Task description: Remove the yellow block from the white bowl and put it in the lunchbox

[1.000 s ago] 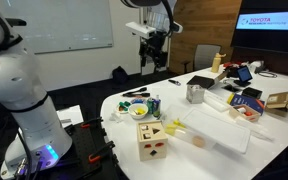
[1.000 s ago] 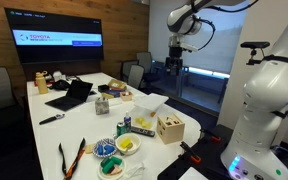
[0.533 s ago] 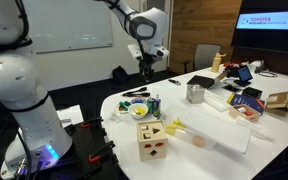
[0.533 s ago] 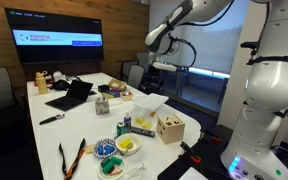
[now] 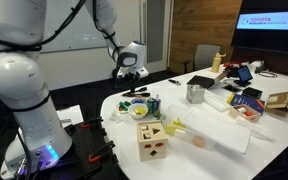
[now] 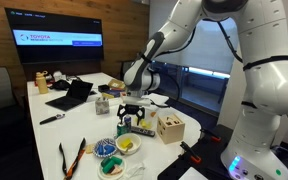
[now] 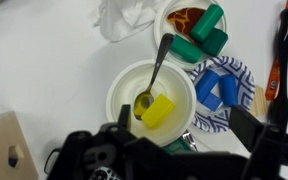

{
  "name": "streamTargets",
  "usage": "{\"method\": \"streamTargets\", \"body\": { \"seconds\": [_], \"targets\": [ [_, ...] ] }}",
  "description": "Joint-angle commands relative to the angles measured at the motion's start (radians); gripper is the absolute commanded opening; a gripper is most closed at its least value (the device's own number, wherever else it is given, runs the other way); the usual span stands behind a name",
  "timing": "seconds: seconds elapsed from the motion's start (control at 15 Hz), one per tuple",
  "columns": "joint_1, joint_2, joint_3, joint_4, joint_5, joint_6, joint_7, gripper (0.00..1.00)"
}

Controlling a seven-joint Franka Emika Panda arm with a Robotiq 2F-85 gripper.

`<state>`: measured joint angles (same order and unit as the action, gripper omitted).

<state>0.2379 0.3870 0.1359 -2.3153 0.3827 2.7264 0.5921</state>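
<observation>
The yellow block beside the spoon is my next target, so I will lower my gripper into the white bowl and close it on the yellow block's long sides (image 5: 139,112) (image 7: 158,112).
The yellow block (image 7: 159,110) lies in the white bowl (image 7: 124,80) next to a spoon (image 7: 156,68) in the wrist view. My gripper (image 7: 184,122) is open and empty, hanging right above the bowl, with its fingers spread over the bowl's near rim. In both exterior views the gripper (image 5: 131,86) (image 6: 134,113) hovers low over the cluster of bowls; the white bowl (image 6: 128,146) shows yellow inside. The lunchbox (image 5: 220,130) is a long pale box lying on the table beyond the wooden cube.
A blue patterned dish with blue blocks (image 7: 222,85) and a bowl with green blocks (image 7: 198,25) adjoin the white bowl. The wooden cube (image 5: 152,142) (image 7: 4,150) stands close by. A metal box (image 5: 195,93), black tongs (image 7: 282,50) and crumpled paper (image 7: 119,15) lie around.
The arm has swung down from high behind the table to just above the bowls. The gripper stays open.
</observation>
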Motion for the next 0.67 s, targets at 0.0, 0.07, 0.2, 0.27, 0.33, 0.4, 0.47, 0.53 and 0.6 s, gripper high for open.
{"method": "streamTargets", "body": {
  "seconds": [0.0, 0.07, 0.2, 0.27, 0.33, 0.4, 0.47, 0.53, 0.6],
  "targets": [
    [0.1, 0.116, -0.06, 0.004, -0.01, 0.193, 0.207, 1.0],
    [0.127, 0.14, -0.081, 0.003, -0.011, 0.236, 0.254, 1.0],
    [0.182, 0.193, -0.131, 0.007, -0.013, 0.309, 0.328, 1.0],
    [0.201, 0.216, -0.148, 0.016, -0.012, 0.325, 0.351, 1.0],
    [0.213, 0.237, -0.16, 0.023, -0.01, 0.336, 0.368, 1.0],
    [0.216, 0.26, -0.165, 0.034, -0.009, 0.346, 0.378, 1.0],
    [0.217, 0.275, -0.166, 0.042, -0.007, 0.355, 0.384, 1.0],
    [0.212, 0.294, -0.16, 0.054, -0.005, 0.362, 0.385, 1.0],
    [0.206, 0.308, -0.156, 0.062, -0.004, 0.365, 0.388, 1.0]
  ]
}}
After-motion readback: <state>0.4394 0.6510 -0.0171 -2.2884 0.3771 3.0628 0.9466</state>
